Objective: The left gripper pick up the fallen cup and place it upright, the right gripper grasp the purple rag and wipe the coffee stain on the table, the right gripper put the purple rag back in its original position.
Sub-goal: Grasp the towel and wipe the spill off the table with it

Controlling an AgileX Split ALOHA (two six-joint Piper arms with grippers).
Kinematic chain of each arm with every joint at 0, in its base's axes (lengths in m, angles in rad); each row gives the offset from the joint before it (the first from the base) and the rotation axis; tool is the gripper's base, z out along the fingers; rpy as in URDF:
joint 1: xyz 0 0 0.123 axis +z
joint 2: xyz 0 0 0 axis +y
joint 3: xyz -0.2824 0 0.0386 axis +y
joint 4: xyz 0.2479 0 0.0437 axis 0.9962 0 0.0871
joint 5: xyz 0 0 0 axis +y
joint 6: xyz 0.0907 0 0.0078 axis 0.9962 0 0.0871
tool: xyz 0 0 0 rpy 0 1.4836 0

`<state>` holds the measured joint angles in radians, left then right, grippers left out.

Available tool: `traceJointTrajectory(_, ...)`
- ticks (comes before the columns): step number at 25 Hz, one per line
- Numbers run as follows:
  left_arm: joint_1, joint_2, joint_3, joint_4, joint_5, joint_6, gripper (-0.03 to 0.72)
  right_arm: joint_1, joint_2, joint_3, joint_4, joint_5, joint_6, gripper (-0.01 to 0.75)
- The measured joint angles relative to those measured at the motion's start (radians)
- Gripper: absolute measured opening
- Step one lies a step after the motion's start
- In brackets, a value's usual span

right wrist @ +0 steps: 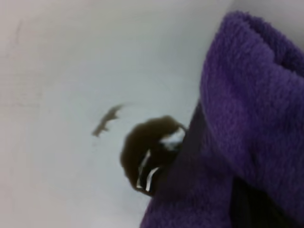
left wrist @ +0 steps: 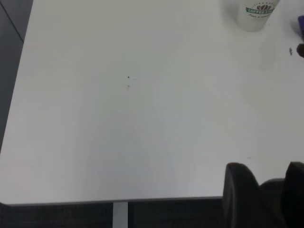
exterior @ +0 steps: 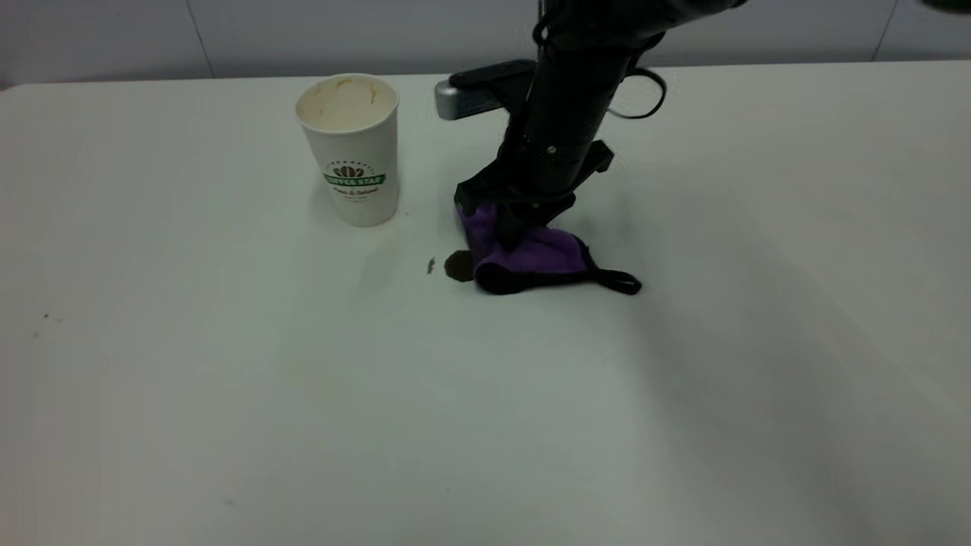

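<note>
Next, my right gripper puts the purple rag down on bare table far across the stain from the cup (exterior: 792,199).
The cup (exterior: 349,148) stands upright on the table (exterior: 227,394), open end up, stained cream inside; its base shows in the left wrist view (left wrist: 256,12). My right gripper (exterior: 516,235) points down and is shut on the purple rag (exterior: 535,258), pressing it on the table. The rag's edge touches the coffee stain (exterior: 458,265), which has a small speck at its left. In the right wrist view the rag (right wrist: 247,123) covers the jaws and meets the stain (right wrist: 147,152). My left gripper (left wrist: 266,187) is open, empty, above the table's near edge, far from the cup.
The rag's black loop strap (exterior: 618,282) trails to the right. Tiny dark dots (exterior: 45,316) lie at the table's left, also in the left wrist view (left wrist: 128,77). The table's edge (left wrist: 114,199) runs just beside the left gripper. A wall stands behind the table.
</note>
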<state>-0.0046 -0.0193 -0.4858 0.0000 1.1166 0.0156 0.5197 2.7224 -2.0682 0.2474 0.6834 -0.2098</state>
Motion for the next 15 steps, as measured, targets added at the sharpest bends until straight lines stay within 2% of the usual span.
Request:
traceJointTrajectory(6,0.000,0.000,0.000,0.000,0.000,0.000,0.242,0.011,0.026,-0.015,0.071,-0.011,0.011,0.101)
traceJointTrajectory(11,0.000,0.000,0.000,0.000,0.000,0.000,0.242,0.059,0.034,-0.015,0.109,-0.081,0.017,0.101)
traceJointTrajectory(15,0.000,0.000,0.000,0.000,0.000,-0.001,0.242,0.068,0.037,-0.015,0.124,-0.110,0.048,0.101)
